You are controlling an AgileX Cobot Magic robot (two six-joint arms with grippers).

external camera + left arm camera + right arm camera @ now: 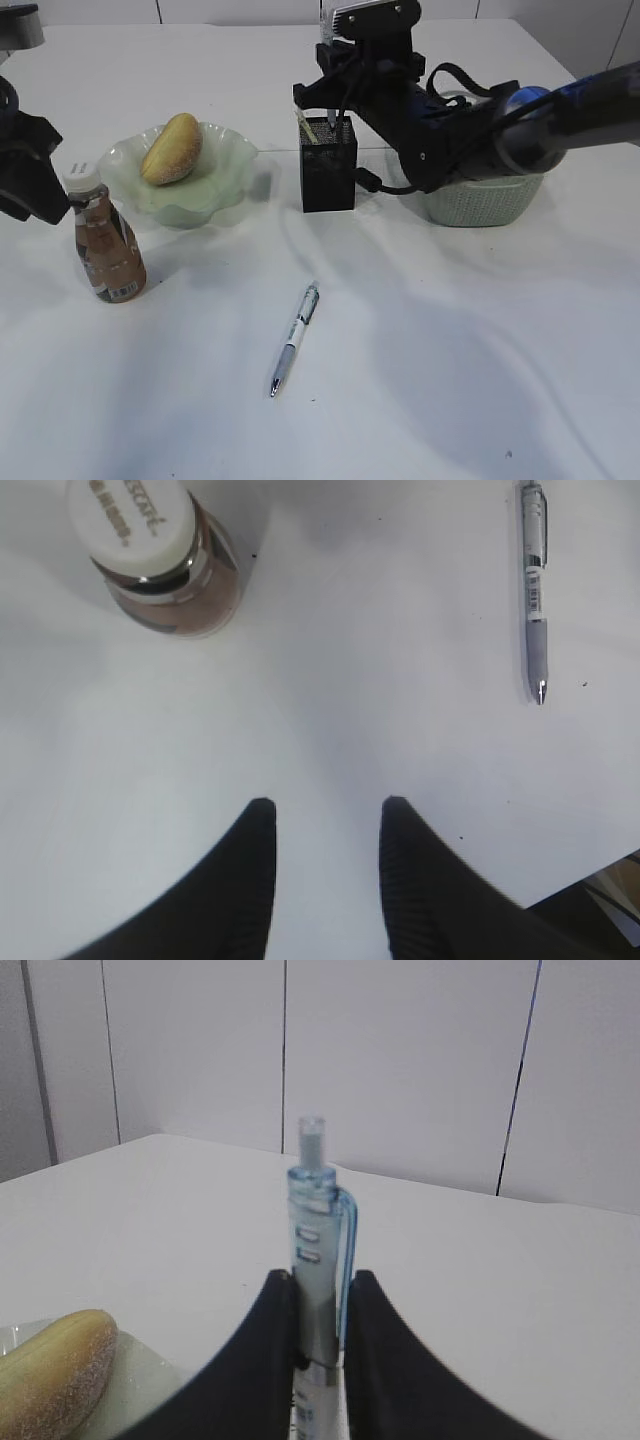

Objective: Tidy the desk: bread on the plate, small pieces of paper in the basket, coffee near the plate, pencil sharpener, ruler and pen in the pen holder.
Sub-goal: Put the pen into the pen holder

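Observation:
My right gripper will let go of the light blue pen inside the black mesh pen holder (325, 142), next to the yellowish ruler.
The bread (172, 149) lies on the green plate (230, 170). The coffee bottle (105, 245) stands left of the plate. The black mesh pen holder (328, 175) has a yellowish ruler (308, 129) sticking out of it. My right gripper (322, 100) is just above the holder, shut on a light blue pen (318, 1230) held upright. A second pen (295, 338) lies on the table in front. My left gripper (325, 810) is open and empty above the table, near the bottle (150, 550) and that pen (535, 590). The sharpener and paper pieces are not visible.
A pale woven basket (485, 200) stands right of the pen holder, partly hidden behind my right arm. The bread (50, 1370) and the plate's rim (140, 1380) show at the bottom left of the right wrist view. The table's edge (600, 875) is near my left gripper.

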